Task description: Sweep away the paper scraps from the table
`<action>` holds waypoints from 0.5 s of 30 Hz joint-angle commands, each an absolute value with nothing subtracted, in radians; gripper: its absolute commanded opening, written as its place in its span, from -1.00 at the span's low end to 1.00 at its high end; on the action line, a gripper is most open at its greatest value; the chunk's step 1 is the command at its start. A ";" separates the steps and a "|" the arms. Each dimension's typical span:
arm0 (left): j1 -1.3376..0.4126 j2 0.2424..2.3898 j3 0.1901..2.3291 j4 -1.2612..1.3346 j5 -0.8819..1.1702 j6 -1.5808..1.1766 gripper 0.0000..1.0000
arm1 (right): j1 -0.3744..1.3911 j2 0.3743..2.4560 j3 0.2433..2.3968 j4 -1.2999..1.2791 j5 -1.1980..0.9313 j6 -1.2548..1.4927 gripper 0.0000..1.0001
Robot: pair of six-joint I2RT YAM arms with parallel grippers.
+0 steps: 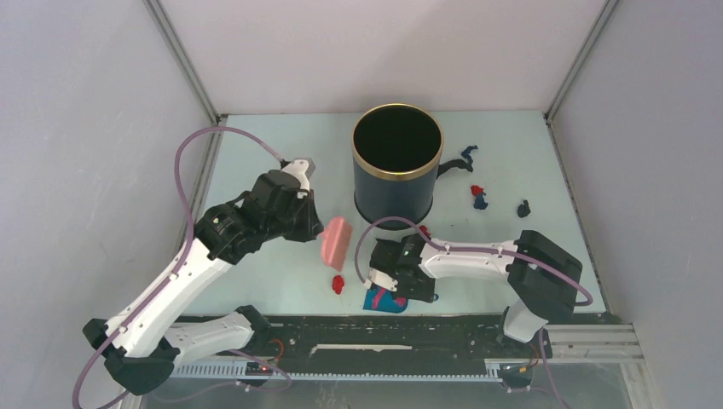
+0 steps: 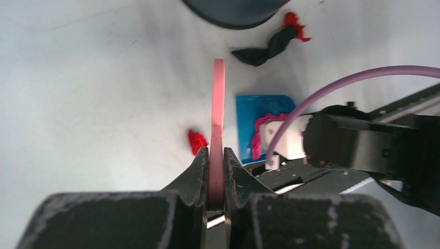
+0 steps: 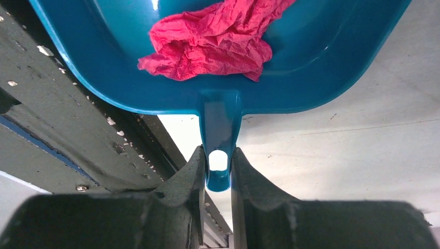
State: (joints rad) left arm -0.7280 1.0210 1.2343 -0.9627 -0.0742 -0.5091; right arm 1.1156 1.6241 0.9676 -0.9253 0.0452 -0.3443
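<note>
My right gripper needs to lay the tilted-up blue dustpan flat and grip its handle [image 3: 221, 124] again before the brush sweeps in the red scrap.
My left gripper [image 1: 317, 228] is shut on the handle of the pink hand brush [image 1: 335, 241], which stands on edge over the table [image 1: 281, 162]. In the left wrist view the brush [image 2: 218, 98] runs out from the gripper [image 2: 216, 155]. A red paper scrap [image 1: 338, 284] lies just left of the brush [image 2: 196, 141]. My right gripper [image 1: 399, 281] is shut on the handle of the blue dustpan [image 1: 384, 300], also seen in the right wrist view [image 3: 219, 166]. A magenta scrap [image 3: 212, 41] lies in the pan [image 3: 321, 67]. A black-and-red scrap [image 2: 272, 45] lies by the bin.
A dark bin with a gold rim [image 1: 392, 200] stands mid-table. Several scraps lie to its right: black [image 1: 449, 165], blue [image 1: 469, 153], red-and-blue [image 1: 479, 198], dark [image 1: 523, 208]. A black strip with rails [image 1: 443, 328] runs along the front edge beside the dustpan.
</note>
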 commanded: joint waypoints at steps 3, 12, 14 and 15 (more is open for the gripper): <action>-0.729 1.039 1.181 -1.178 -0.318 -0.548 -1.00 | 1.137 1.641 1.041 -0.976 0.064 -0.359 -1.00; -0.729 1.069 1.046 -1.045 -0.209 -0.547 -1.00 | 1.137 1.655 1.140 -1.044 -0.044 -0.358 -1.00; -0.729 1.069 1.005 -0.959 -0.126 -0.553 -1.00 | 1.138 1.673 1.140 -1.039 -0.054 -0.359 -0.84; -0.729 1.072 0.990 -0.927 -0.096 -0.559 -1.00 | 1.137 1.681 1.139 -1.041 -0.059 -0.360 -0.67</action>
State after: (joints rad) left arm -0.7280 1.0725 1.0405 -1.0771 -0.2298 -0.5259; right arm 1.1275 1.6463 1.1156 -1.0092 -0.0132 -0.3500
